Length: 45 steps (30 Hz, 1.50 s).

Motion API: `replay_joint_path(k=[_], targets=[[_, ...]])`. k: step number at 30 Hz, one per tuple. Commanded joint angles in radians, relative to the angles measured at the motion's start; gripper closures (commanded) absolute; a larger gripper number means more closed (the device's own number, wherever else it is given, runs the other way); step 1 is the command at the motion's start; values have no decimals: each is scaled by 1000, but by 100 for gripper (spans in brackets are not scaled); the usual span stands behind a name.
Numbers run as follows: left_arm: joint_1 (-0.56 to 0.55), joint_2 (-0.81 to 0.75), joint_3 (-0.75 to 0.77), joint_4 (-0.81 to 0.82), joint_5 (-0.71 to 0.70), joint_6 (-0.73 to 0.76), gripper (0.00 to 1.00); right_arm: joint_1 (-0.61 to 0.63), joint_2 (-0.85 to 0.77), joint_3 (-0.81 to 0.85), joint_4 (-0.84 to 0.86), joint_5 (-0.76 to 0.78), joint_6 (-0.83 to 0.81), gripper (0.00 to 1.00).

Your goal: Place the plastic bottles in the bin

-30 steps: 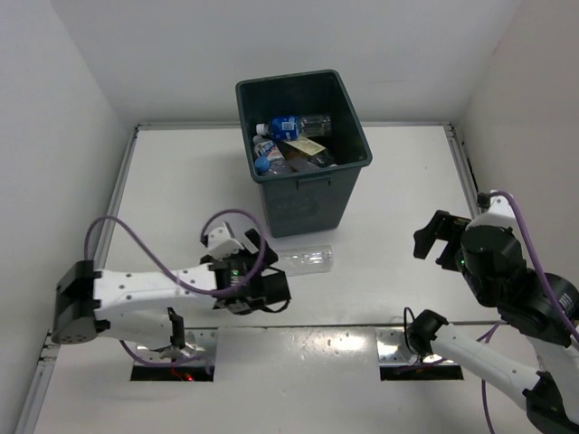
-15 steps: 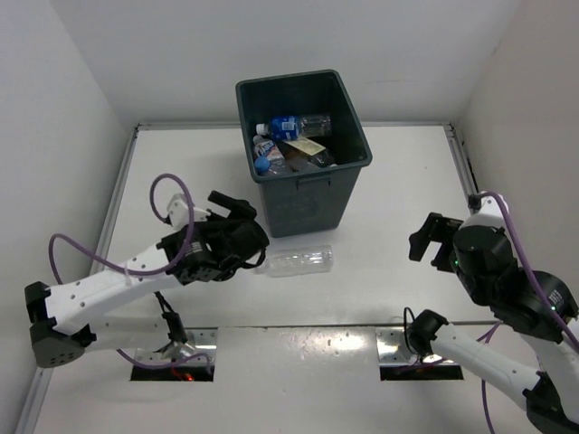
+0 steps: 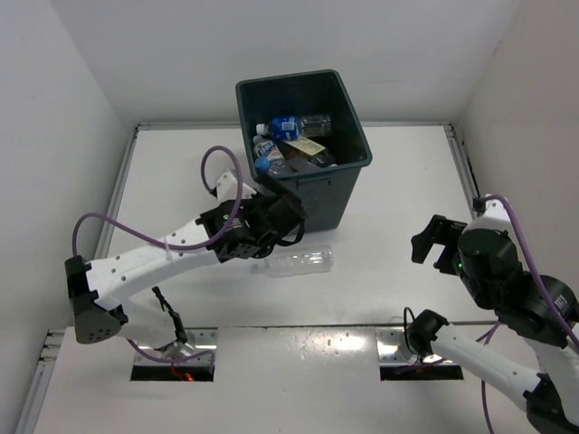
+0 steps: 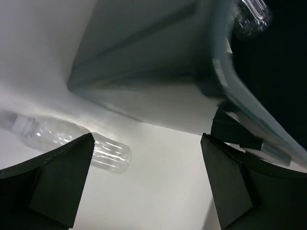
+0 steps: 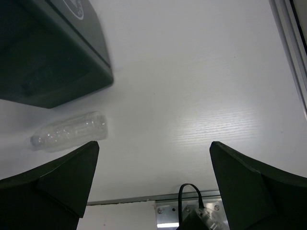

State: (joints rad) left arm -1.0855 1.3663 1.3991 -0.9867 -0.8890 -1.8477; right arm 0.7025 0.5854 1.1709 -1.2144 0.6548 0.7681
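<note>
The clear bottle is in front of the bin. My left gripper will go down to it next and close on the middle of its body (image 3: 307,260) (image 4: 99,149).
The dark grey-green bin (image 3: 308,194) stands at the back middle of the table with several plastic bottles (image 3: 291,125) inside, some with blue labels. One clear unlabelled bottle (image 3: 297,260) lies on its side on the table just in front of the bin. My left gripper (image 3: 291,215) is open and empty, raised beside the bin's front left corner, above that bottle. In the left wrist view the gripper (image 4: 146,143) faces the bin wall (image 4: 144,72), with the bottle (image 4: 67,143) at the lower left. My right gripper (image 3: 432,240) is open and empty at the right; its view (image 5: 154,148) shows the bottle (image 5: 69,132) and the bin (image 5: 53,52).
White walls enclose the table on the left, back and right. A metal rail (image 3: 466,167) runs along the right edge. Mounting plates (image 3: 403,348) and a cable sit at the near edge.
My left arm has risen higher above the table from near the lying bottle's cap end and swung toward the bin's front left corner. The bottle lies where it was. The right arm barely moved.
</note>
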Motion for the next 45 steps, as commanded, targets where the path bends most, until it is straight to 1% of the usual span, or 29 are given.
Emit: replay_joint_path(k=[1, 2, 4, 5, 8, 9, 11, 12, 14, 15, 16, 17, 18, 19, 20, 21, 22, 24, 25, 27, 28, 31, 32, 33, 35, 37, 41, 45], targets=[[13, 14, 20, 59, -48, 348, 0, 5, -9, 13, -4, 23, 14, 0], [13, 25, 20, 59, -48, 437, 0, 5, -18, 13, -4, 34, 14, 0], [-10, 25, 20, 59, -48, 499, 1, 5, -18, 22, -13, 45, 25, 0], [-22, 25, 11, 59, -59, 566, 1, 5, -18, 22, -13, 45, 25, 0], [-82, 25, -11, 147, -105, 744, 1, 5, -18, 22, -13, 45, 25, 0], [-105, 37, -11, 172, -105, 836, 1, 5, -18, 22, -13, 45, 25, 0], [-126, 63, -22, 201, -105, 947, 1, 5, -18, 13, -4, 36, 25, 0], [-140, 63, -22, 201, -105, 1037, 1, 5, -18, 13, -4, 35, 25, 0], [-184, 76, -67, 278, -96, 1161, 3, 5, -18, 13, -4, 35, 25, 0], [-213, 76, -86, 324, -96, 1268, 3, 5, -18, 13, -4, 35, 25, 0], [-227, 76, -106, 351, -84, 1323, 3, 5, -18, 13, -4, 35, 25, 0], [-241, 57, -132, 390, -73, 1390, 6, 5, -18, 13, -4, 35, 34, 0], [-255, 47, -191, 463, -47, 1521, 6, 5, -18, 13, -4, 35, 34, 0], [-278, 33, -221, 499, -24, 1589, 7, 5, -28, 13, -4, 35, 34, 0], [-278, 7, -248, 534, -1, 1655, 7, 5, -29, 13, -4, 35, 34, 0], [-290, -5, -302, 565, 19, 1718, 7, 5, -29, 13, -4, 35, 43, 0], [-290, -15, -325, 621, 75, 1842, 7, 5, -29, 13, -4, 35, 43, 0], [-278, -27, -389, 664, 145, 1977, 7, 14, -29, 13, -13, 35, 43, 0], [-262, -27, -390, 695, 169, 2060, 7, 14, -29, 13, -13, 35, 43, 0], [-222, -13, -379, 695, 241, 2098, 6, 14, -29, 13, -13, 35, 43, 0], [-183, -1, -379, 686, 348, 2131, 6, 14, -29, 13, -13, 35, 43, 0], [-151, 43, -342, 677, 479, 2173, 6, 14, -29, 4, -13, 35, 43, 0], [-151, 62, -330, 657, 502, 2188, 6, 14, -29, 4, -22, 35, 52, 0], [-151, 82, -321, 657, 536, 2197, 2, 14, -29, 4, -22, 35, 53, 0], [-160, 144, -307, 616, 552, 2226, 2, 14, -29, 4, -22, 35, 62, 0], [-183, 187, -289, 600, 515, 2237, 2, 14, -29, 4, -31, 35, 72, 0], [-183, 238, -288, 609, 515, 2237, 2, 14, -29, -5, -49, 35, 92, 0], [-145, 263, -288, 620, 541, 2271, 2, 14, -29, -14, -62, 45, 117, 0]])
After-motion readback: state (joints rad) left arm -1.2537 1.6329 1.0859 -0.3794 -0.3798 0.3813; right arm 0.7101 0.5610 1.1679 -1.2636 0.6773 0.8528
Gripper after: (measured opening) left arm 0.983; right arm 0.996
